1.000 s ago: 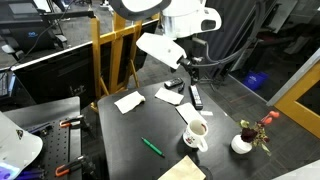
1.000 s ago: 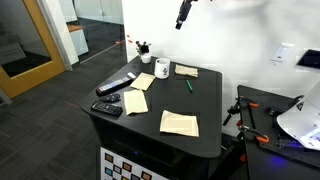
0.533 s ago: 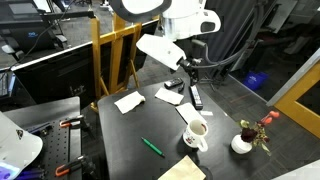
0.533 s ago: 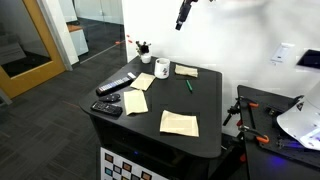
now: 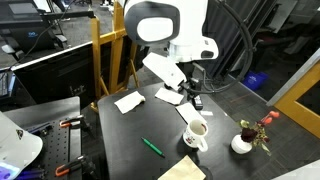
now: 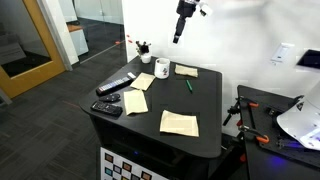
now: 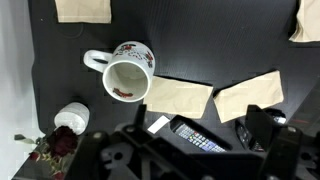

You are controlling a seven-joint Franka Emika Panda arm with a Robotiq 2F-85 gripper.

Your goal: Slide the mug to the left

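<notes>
I need to close my gripper on the mug's rim [image 5: 196, 121] [image 7: 147, 88], on the side across from the mug's handle.
The mug [image 7: 125, 72] is white with a red pattern on its wall, a white inside and a handle. It stands upright on the black table in both exterior views [image 5: 196, 133] [image 6: 162, 68]. My gripper [image 6: 178, 30] hangs well above the table, apart from the mug. It is open and empty. In the wrist view its two fingers [image 7: 200, 140] are spread wide over a black remote [image 7: 195, 137], with the mug up and to the left of them.
A round white vase [image 7: 70, 115] with red flowers stands close to the mug [image 5: 242, 143]. Several beige napkins [image 7: 180, 95] [image 6: 179, 122] lie about. A green pen [image 5: 151, 146] and a second remote [image 6: 108, 108] also lie on the table [image 6: 205, 105].
The arm has come down a little toward the table. The mug and the other things have not moved.
</notes>
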